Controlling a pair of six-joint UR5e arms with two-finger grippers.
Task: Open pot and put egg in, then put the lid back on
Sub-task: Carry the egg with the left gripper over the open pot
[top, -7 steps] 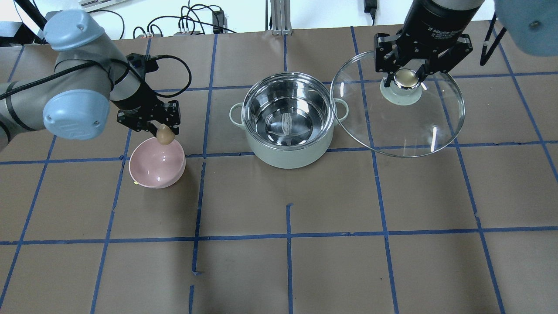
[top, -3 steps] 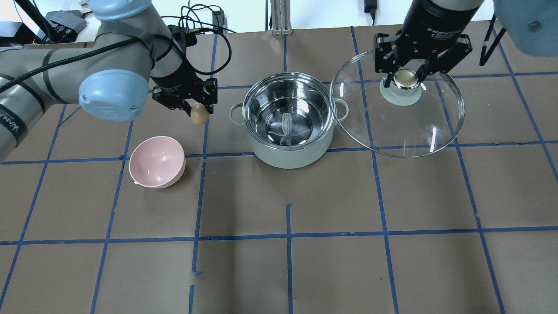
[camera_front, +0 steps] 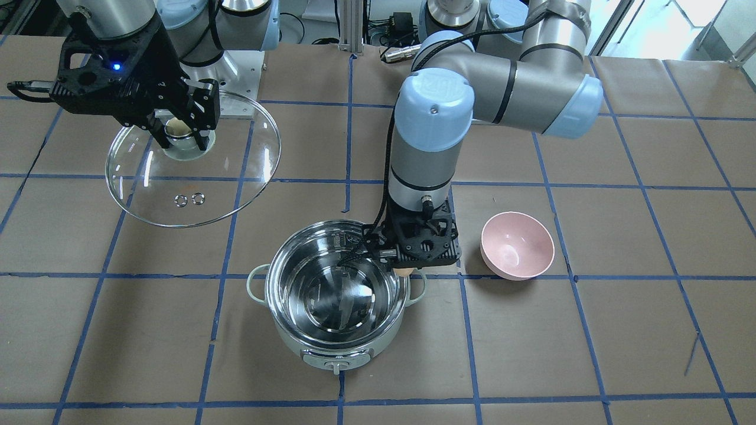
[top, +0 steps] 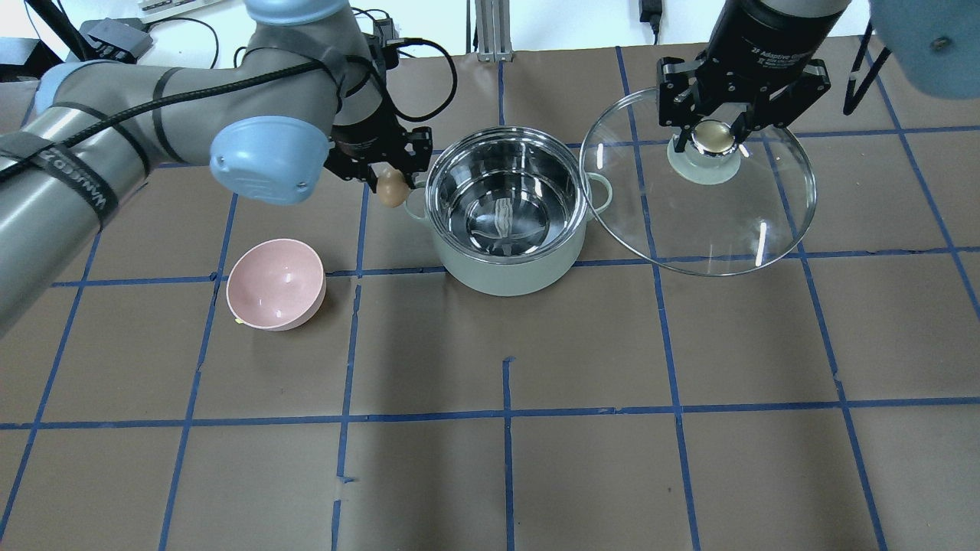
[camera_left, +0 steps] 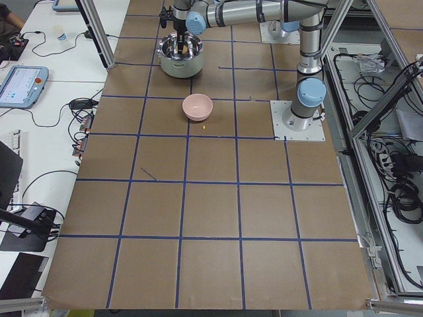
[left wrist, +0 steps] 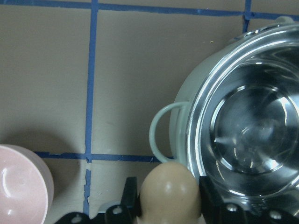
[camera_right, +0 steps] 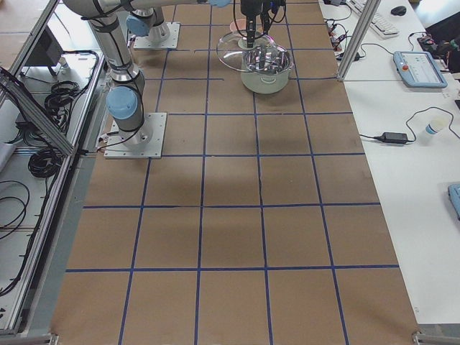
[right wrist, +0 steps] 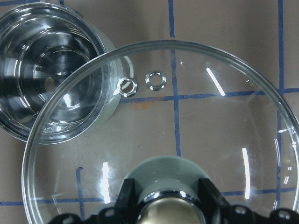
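Next, my left gripper lets go of the light-brown egg inside the pot, on the pot's side (camera_front: 370, 300) (left wrist: 223, 140) toward the pink bowl. The egg is now in the air outside the rim.
The open pot (top: 505, 218) stands mid-table, its steel inside empty; it also shows in the front view (camera_front: 336, 295) and the left wrist view (left wrist: 243, 126). My left gripper (top: 390, 184) is shut on the light-brown egg (top: 392, 188) and holds it in the air beside the pot's left loop handle, outside the rim. The egg (left wrist: 170, 191) fills the bottom of the left wrist view, and a sliver shows in the front view (camera_front: 404, 271). My right gripper (top: 712, 138) is shut on the knob of the glass lid (top: 704, 222), held in the air right of the pot; the lid also shows in the right wrist view (right wrist: 187, 130).
An empty pink bowl (top: 276, 285) sits on the table left of the pot; it also shows in the front view (camera_front: 517, 247). The brown table (top: 505, 459) carries blue tape grid lines. Cables lie along the far edge behind the arms.
My left gripper has carried the egg from above the pink bowl up and to the right, to just beside the pot's left handle. The right gripper and lid have stayed still.
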